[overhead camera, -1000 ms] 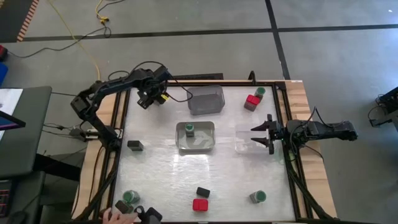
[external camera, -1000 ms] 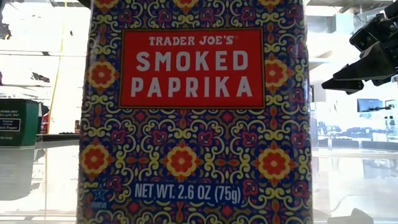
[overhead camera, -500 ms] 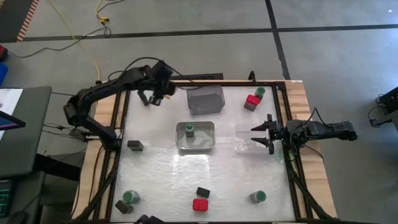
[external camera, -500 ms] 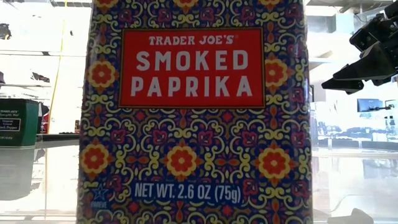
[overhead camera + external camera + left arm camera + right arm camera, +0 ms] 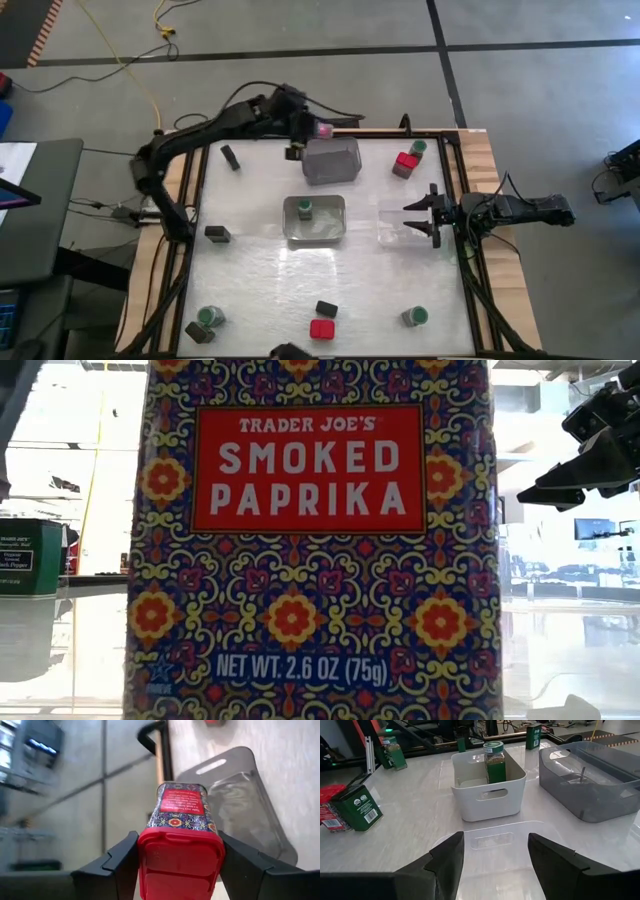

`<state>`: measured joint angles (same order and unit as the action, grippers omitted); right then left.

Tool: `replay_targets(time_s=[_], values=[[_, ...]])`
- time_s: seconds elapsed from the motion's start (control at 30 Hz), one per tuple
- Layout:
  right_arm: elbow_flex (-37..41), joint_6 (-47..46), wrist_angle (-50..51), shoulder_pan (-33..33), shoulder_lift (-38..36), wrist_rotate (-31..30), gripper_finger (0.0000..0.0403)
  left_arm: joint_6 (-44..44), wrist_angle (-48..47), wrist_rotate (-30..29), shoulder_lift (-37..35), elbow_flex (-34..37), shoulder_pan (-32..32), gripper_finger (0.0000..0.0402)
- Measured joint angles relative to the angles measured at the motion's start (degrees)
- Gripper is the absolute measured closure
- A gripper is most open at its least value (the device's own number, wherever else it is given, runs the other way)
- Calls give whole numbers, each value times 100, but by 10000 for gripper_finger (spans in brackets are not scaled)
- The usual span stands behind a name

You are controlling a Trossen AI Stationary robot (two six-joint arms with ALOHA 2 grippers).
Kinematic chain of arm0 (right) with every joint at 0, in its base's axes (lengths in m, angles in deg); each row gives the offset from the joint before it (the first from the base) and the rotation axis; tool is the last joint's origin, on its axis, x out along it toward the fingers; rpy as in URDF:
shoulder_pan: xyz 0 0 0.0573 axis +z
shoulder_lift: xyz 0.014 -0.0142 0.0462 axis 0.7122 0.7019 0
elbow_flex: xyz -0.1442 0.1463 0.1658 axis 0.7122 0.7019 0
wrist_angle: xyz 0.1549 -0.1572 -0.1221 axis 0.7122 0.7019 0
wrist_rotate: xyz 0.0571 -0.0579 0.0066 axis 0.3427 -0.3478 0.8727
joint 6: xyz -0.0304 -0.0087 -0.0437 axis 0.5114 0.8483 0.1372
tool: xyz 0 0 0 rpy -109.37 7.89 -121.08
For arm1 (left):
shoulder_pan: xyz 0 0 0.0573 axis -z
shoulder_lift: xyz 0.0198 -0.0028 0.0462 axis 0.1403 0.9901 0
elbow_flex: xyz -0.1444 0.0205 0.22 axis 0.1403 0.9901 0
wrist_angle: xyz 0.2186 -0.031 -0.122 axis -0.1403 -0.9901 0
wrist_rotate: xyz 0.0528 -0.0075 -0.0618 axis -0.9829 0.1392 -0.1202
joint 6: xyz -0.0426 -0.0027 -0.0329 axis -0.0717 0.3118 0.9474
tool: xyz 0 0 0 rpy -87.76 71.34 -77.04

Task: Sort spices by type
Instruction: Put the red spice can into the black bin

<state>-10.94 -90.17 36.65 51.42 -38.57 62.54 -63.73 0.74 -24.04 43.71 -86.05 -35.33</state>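
Observation:
I am going to set the paprika tin down inside the grey bin (image 5: 306,158), by its side nearest my left gripper.
My left gripper (image 5: 308,131) (image 5: 178,845) is shut on a red-topped paprika tin (image 5: 179,820), held in the air beside the far left corner of the grey bin (image 5: 331,161). My right gripper (image 5: 412,218) (image 5: 495,851) waits open at the right edge, level, over the clear bin (image 5: 495,845). A green-lidded jar (image 5: 305,209) stands in the white bin (image 5: 328,222). Dark tins (image 5: 230,157) (image 5: 217,233) (image 5: 326,308), red-topped tins (image 5: 406,160) (image 5: 321,328) and green jars (image 5: 417,148) (image 5: 415,316) (image 5: 209,317) stand on the table. My left gripper pinches the paprika tin between its two fingers at the red cap end (image 5: 150,851), one finger on each side. The tin lies along the fingers, its patterned base (image 5: 181,800) pointing away from the wrist, slanting down. It is lifted clear of the table.
In the low view another paprika tin (image 5: 310,540) stands right before the lens and hides most of the table. A dark tin (image 5: 197,332) stands by the green jar at the near left corner. The table's wooden frame (image 5: 488,170) runs along the right edge.
My left gripper has risen from the far left of the table and swung toward the right along the far edge to the grey bin, rolling its wrist, with the paprika tin lifted clear. A person's hand at the near left corner has gone; a dark tin stands there now.

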Motion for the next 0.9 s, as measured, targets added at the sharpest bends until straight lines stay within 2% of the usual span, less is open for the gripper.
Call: replay_targets(time_s=[0.2, 0.43, 0.6, 0.9], values=[[2, -2, 0, 2, 2, 0, 154, 1111, -1536, 50, 1353, -1475, -134, 185], [1, -1, 0, 1, 2, -2, 154, 1466, -2651, 175, 2541, -2655, -232, 185], [0, -2, 0, 0, 2, -2, 154, 1491, -2996, 205, 2849, -2733, -234, 185], [0, -2, 0, 1, 2, -2, 154, 1400, -3598, 124, 2830, -2381, -411, 185]])
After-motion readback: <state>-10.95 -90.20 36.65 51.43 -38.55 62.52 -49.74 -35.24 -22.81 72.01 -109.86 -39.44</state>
